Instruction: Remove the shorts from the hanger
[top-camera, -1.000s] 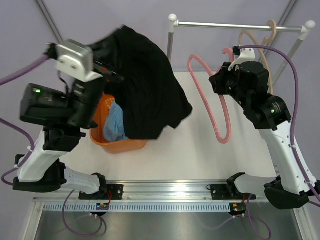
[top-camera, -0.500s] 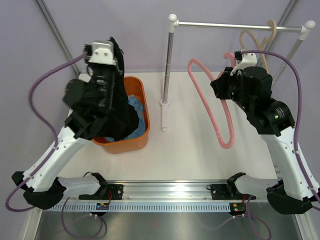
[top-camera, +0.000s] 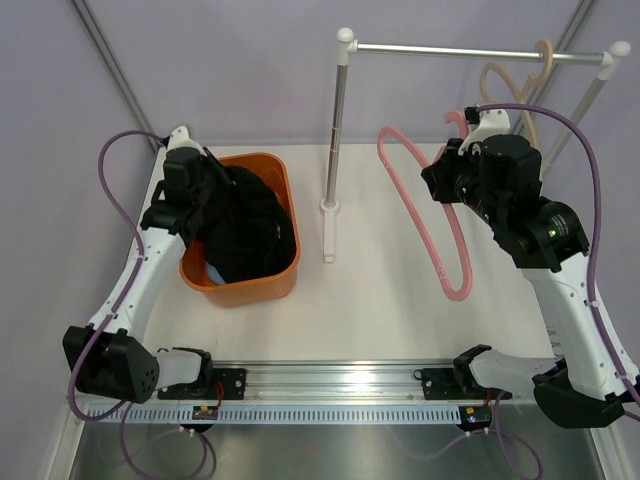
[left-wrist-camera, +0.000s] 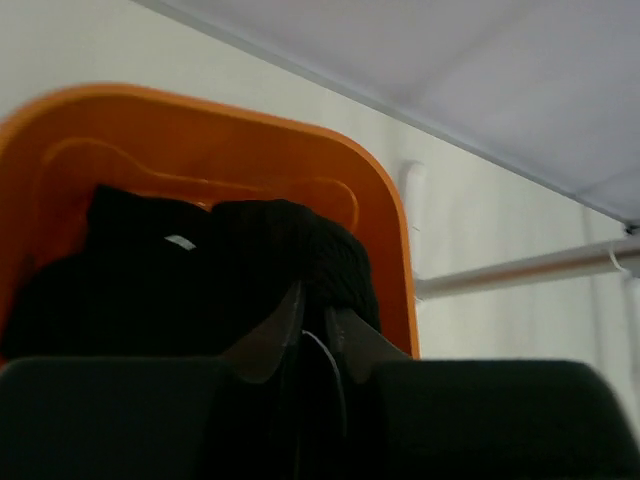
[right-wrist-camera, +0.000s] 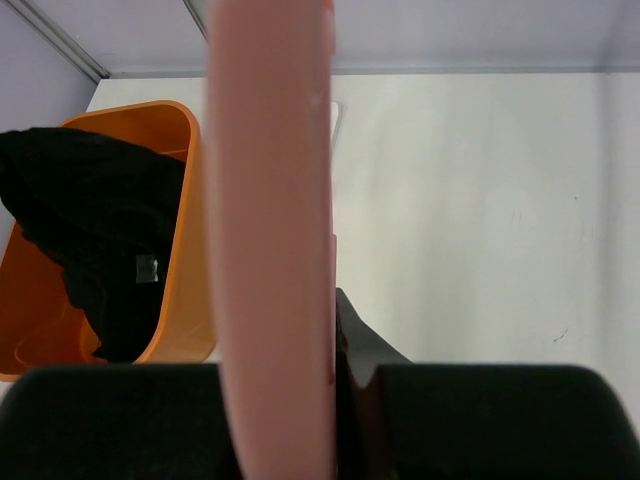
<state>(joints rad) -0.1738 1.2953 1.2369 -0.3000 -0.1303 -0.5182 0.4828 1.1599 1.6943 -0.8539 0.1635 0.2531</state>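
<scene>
My right gripper is going to hang the pink hanger on the metal rail (top-camera: 430, 48), between the white post of the rail and the beige hangers.
The black shorts (top-camera: 248, 225) lie bunched in the orange basket (top-camera: 262, 290) at the left, off the hanger. My left gripper (top-camera: 220, 200) reaches into the basket from its far-left corner. In the left wrist view its jaws (left-wrist-camera: 315, 320) stand almost together with black shorts (left-wrist-camera: 200, 280) cloth between them. The bare pink hanger (top-camera: 435, 235) hangs in the air at the right, with my right gripper (top-camera: 448, 178) shut on it near its hook. In the right wrist view the hanger (right-wrist-camera: 270, 200) fills the gap beside one dark finger (right-wrist-camera: 365, 345).
A metal clothes rail (top-camera: 480, 50) spans the back right, and its white post (top-camera: 335, 130) stands on a base (top-camera: 328, 238) beside the basket. A beige hanger hangs on the rail. A bit of blue cloth (top-camera: 212, 272) shows under the shorts.
My left arm swung down from high over the table and lowered the shorts into the basket. The right arm with the hanger barely moved.
</scene>
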